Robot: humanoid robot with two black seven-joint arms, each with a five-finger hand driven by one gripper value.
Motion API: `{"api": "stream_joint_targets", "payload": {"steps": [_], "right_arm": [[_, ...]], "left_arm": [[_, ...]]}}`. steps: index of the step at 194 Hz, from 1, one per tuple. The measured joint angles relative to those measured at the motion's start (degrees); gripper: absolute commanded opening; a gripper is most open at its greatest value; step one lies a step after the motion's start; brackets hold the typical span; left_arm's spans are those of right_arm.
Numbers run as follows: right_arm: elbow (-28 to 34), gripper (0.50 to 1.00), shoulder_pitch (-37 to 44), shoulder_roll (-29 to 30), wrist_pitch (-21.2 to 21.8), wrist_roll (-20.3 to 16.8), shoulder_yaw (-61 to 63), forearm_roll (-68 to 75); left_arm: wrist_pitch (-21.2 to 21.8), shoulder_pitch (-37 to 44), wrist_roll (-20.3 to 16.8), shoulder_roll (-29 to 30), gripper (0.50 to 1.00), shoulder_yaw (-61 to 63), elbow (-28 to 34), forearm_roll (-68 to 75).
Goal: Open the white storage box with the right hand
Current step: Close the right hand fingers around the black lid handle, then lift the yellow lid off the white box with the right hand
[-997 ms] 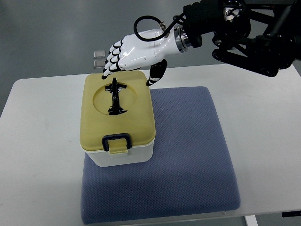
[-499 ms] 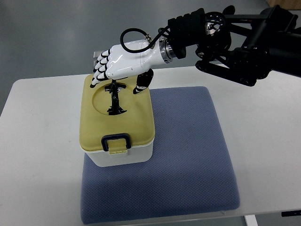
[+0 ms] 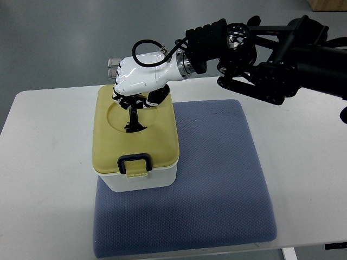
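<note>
My right gripper needs to release the yellow lid on the blue mat [image 3: 223, 154], setting it down close beside the white storage box.
A white storage box [image 3: 142, 178] with a yellow lid [image 3: 157, 138] and a dark blue front latch [image 3: 134, 160] stands on a blue mat. A black handle [image 3: 132, 120] lies in the lid's round recess. My right hand [image 3: 135, 96], white with black joints, hangs over the far part of the lid, fingers curled down around the handle's far end. Its black arm [image 3: 271, 54] reaches in from the upper right. The lid is closed on the box.
The blue mat [image 3: 217, 179] covers the middle of a white table [image 3: 49, 162]. A small clear object [image 3: 112, 67] shows behind the hand, beyond the table's far edge.
The right hand has moved left and down over the lid, and its fingers have curled from spread to closed around the handle's far end.
</note>
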Motion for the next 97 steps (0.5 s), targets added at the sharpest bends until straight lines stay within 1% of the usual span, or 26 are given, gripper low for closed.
{"api": "stream_joint_targets", "payload": {"steps": [56,80,97], "right_arm": [[0.72,0.500,0.73,-0.49,-0.08,-0.42,0.00,0.94],[1.99,0.500,2.81,-1.33,-0.07,-1.22,0.05,3.32],[3.27,0.500,4.78,-3.03,0.08,-1.37,0.12,5.05]], "left_arm": [[0.03,0.00,0.00,0.00,1.000,0.00,0.00,0.00],[0.05,0.00,0.00,0.00,1.000,0.00,0.00,0.00],[0.05,0.00,0.01,0.00,1.000,0.00,0.00,0.00]]}}
